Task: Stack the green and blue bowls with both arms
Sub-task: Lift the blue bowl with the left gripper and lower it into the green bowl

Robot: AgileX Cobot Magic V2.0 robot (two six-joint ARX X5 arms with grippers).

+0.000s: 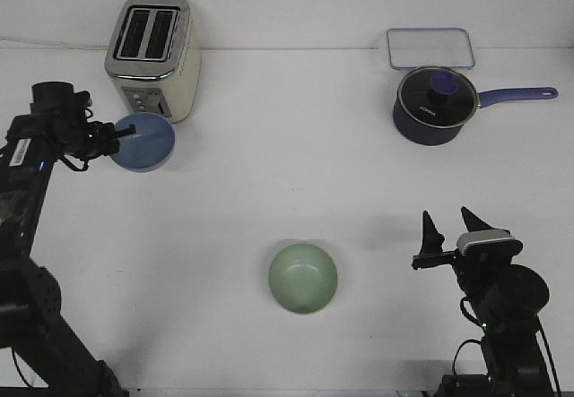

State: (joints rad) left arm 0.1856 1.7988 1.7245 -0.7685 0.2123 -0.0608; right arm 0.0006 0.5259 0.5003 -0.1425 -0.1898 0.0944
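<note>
I should release the blue bowl from my left gripper inside the green bowl point(303, 277) at the table's front centre.
The periwinkle blue bowl point(145, 142) is at the left, just in front of the toaster, tilted so its inside faces the camera. My left gripper point(119, 133) is closed on its left rim; one finger reaches over the rim into the bowl. The pale green bowl point(303, 277) stands upright on the white table at the front centre, with nothing touching it. My right gripper point(453, 227) is open and empty, its fingers pointing up, to the right of the green bowl and well apart from it.
A cream and chrome toaster point(152, 55) stands at the back left, close behind the blue bowl. A dark navy lidded saucepan point(433, 103) with its handle pointing right is at the back right. A clear rectangular tray point(430, 47) lies behind it.
</note>
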